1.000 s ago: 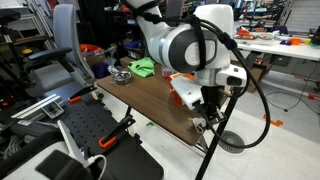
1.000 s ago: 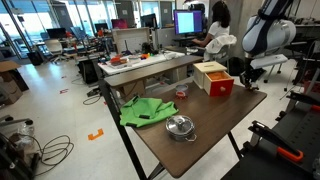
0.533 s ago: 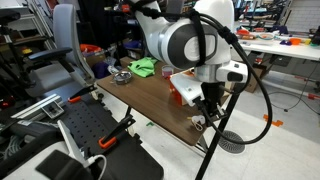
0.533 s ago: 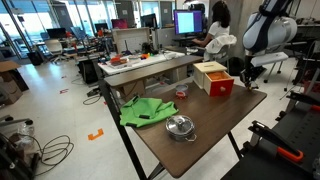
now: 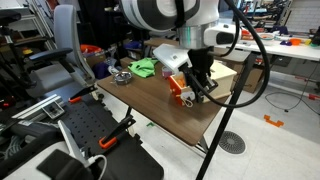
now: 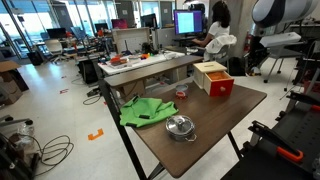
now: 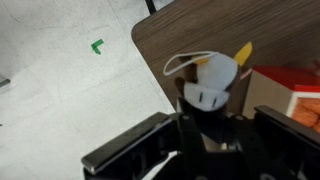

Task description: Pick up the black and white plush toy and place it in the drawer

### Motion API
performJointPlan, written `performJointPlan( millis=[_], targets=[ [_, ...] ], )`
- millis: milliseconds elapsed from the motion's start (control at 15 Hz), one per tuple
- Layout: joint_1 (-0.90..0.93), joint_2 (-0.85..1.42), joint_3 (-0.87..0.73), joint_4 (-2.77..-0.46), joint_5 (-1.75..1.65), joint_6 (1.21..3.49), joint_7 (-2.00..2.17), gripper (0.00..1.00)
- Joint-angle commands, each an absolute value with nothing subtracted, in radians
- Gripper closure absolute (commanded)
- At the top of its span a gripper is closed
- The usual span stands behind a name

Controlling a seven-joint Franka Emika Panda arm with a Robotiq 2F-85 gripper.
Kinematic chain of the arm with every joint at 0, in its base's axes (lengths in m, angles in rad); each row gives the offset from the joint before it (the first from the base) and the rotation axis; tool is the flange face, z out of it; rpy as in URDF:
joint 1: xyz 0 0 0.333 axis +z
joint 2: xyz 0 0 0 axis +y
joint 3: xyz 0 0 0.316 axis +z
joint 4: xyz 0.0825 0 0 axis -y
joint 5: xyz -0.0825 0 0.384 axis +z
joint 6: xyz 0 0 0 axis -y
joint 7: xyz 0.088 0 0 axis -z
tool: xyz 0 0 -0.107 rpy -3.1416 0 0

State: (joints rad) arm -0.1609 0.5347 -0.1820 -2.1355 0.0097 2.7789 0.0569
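The robot's gripper will release the brown and white plush toy inside the open drawer [image 5: 186, 79] [image 7: 308, 105], close behind the drawer's red front.
The brown and white plush toy [image 7: 208, 88] has a white face, brown fur and a yellow tip. In the wrist view it sits between my fingers. My gripper [image 7: 205, 135] is shut on it and holds it above the brown table [image 7: 190, 35], near the table's corner. In an exterior view my gripper [image 5: 203, 88] hangs with the toy just beside the red open-topped drawer box [image 5: 177, 86]. The box also shows in the wrist view [image 7: 300, 85] at the right edge, and on the table in an exterior view [image 6: 213, 78].
A green cloth [image 6: 145, 110], a lidded metal pot [image 6: 180, 127] and a small red cup [image 6: 181, 92] lie on the table [image 6: 220, 115]. The table edge and bare floor [image 7: 60, 90] are close under the gripper. Chairs and black equipment [image 5: 85, 130] stand around.
My arm has risen and moved from the table's near corner toward the red box, carrying the toy up off the table.
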Motion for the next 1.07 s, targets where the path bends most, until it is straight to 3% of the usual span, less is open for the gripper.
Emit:
performJointPlan(
  millis=[0, 1000],
  targets=[
    [-0.149, 0.425, -0.129, -2.219, 0.042, 2.818, 0.061, 0.98],
    [-0.014, 0.556, -0.11, -2.039, 0.1, 2.89, 0.301, 0.98]
  ],
)
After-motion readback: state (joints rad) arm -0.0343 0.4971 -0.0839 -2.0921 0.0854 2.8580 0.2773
